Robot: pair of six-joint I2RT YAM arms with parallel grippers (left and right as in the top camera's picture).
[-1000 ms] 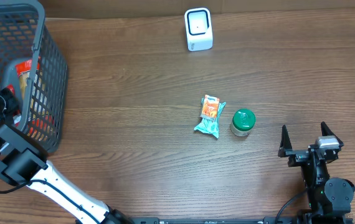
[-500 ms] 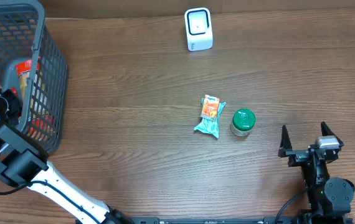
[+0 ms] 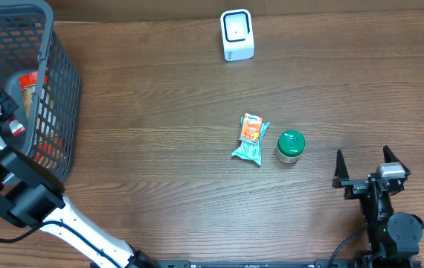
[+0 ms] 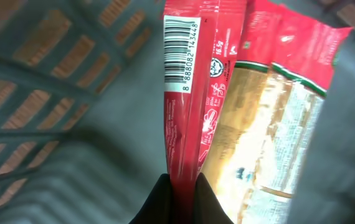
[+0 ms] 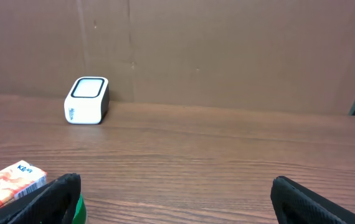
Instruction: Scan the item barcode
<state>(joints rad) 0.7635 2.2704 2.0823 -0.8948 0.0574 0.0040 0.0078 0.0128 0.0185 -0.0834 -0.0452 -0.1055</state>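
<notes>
My left gripper needs to lay the red packet on top, open wide and grip both, as it pinches only the red packet beside the red and yellow packet [image 4: 268, 124].
My left gripper [image 4: 182, 194] is down inside the grey mesh basket [image 3: 57, 112], shut on the edge of a red packet [image 4: 187, 93]. A white barcode label [image 4: 180, 55] shows near the packet's top. From overhead the left gripper [image 3: 11, 117] sits at the far left, with the red packet [image 3: 27, 88] partly seen through the mesh. The white scanner [image 3: 236, 35] stands at the back centre and is also in the right wrist view as the scanner [image 5: 86, 100]. At the front right, my right gripper [image 3: 363, 159] rests open with nothing in it; the right wrist view of that gripper [image 5: 177, 193] shows bare wood and a bit of a green lid between the fingers.
An orange and teal packet [image 3: 251, 138] and a green-lidded jar [image 3: 290, 146] lie mid-table, left of the right gripper. Inside the basket a red and yellow packet [image 4: 271, 124] lies beside the held one. The basket wall [image 4: 53, 93] stands close on the left.
The left arm has risen and shifted a little toward the far side inside the basket, its jaws having just closed on the red packet. The right arm has not moved.
</notes>
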